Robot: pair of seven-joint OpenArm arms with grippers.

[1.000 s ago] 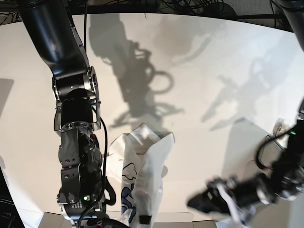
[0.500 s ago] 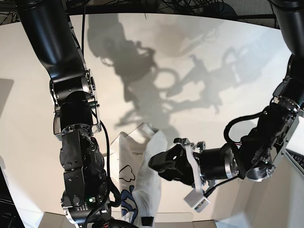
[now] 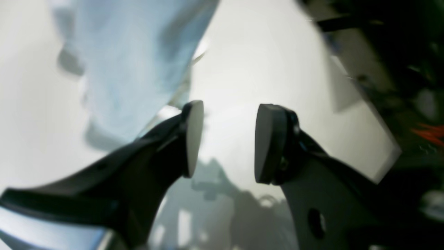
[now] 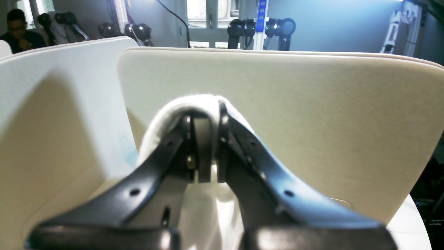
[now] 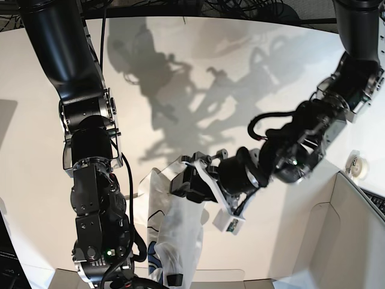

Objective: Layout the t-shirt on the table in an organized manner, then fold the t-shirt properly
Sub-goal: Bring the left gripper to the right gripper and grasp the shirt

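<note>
Next, I close my left gripper on the white t-shirt's long edge [image 5: 198, 230] facing my left arm, between the dark label and the upper end of the t-shirt.
The white t-shirt [image 5: 180, 235] hangs bunched in a narrow strip near the table's [image 5: 240, 72] front edge, with blue print and a dark label showing low in the base view. My left gripper [image 5: 183, 180] hovers at the strip's far end. The left wrist view shows this gripper [image 3: 229, 142] open, nothing between its pads [image 3: 192, 139], and the blurred t-shirt [image 3: 138, 69] just left of it. In the right wrist view my right gripper [image 4: 208, 146] is shut on a fold of the t-shirt [image 4: 187, 104], which wraps over its fingertips. The right arm [image 5: 93, 198] runs down the left of the base view.
Grey-white box panels [image 5: 337, 229] stand at the table's front right corner and fill the right wrist view [image 4: 312, 121]. A small roll [image 5: 360, 164] lies by the right edge. A person [image 4: 15, 27] and other robot arms are far behind.
My left arm has swung from the lower right across to the t-shirt's far end, its gripper still open. The right arm has shifted slightly and kept its hold on the cloth.
</note>
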